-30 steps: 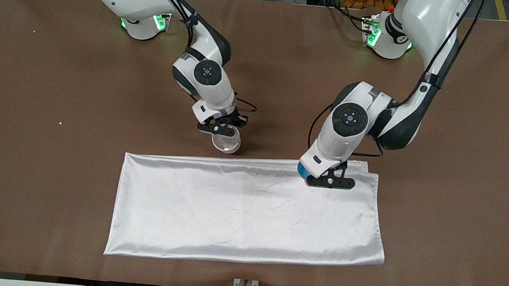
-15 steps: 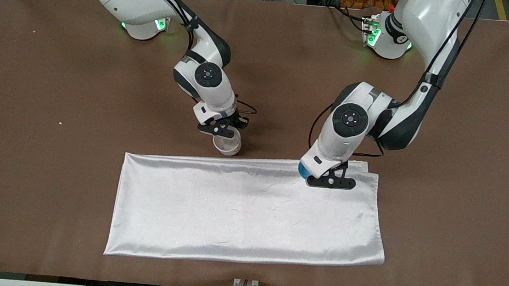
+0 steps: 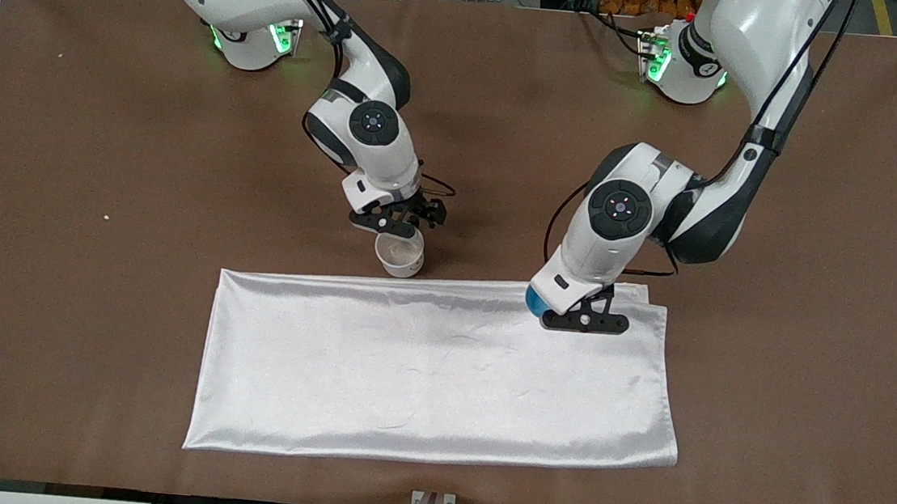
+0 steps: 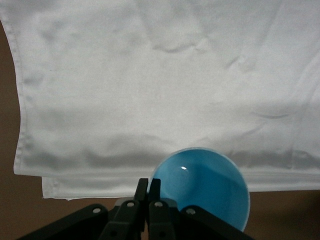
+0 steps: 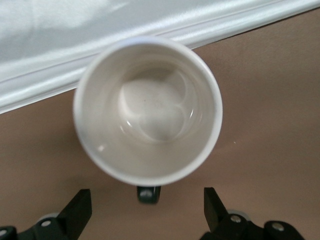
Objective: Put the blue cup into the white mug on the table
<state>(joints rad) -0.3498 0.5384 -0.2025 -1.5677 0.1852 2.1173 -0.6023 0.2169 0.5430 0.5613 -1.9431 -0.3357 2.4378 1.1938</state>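
Next, I release the blue cup from my left gripper inside the empty white mug (image 3: 397,249), just outside the edge of the cloth nearest my bases.
The white mug (image 3: 399,257) stands upright on the brown table (image 3: 87,293), just beside the cloth's edge that lies farther from the front camera. In the right wrist view the mug (image 5: 147,110) shows a cream, empty inside, and its black handle (image 5: 149,194) points between the fingers. My right gripper (image 3: 398,227) (image 5: 147,215) is open just above the handle and touches nothing. My left gripper (image 3: 557,312) (image 4: 148,187) is shut on the rim of the blue cup (image 3: 535,299) (image 4: 202,185) and holds it over the cloth's corner toward the left arm's end.
A shiny white cloth (image 3: 438,373) (image 4: 160,75) lies flat across the middle of the table, nearer the front camera than the mug. Brown tabletop surrounds it on all sides.
My right gripper has risen a little straight up from the mug, and more of the mug shows. The left gripper with the blue cup has barely moved.
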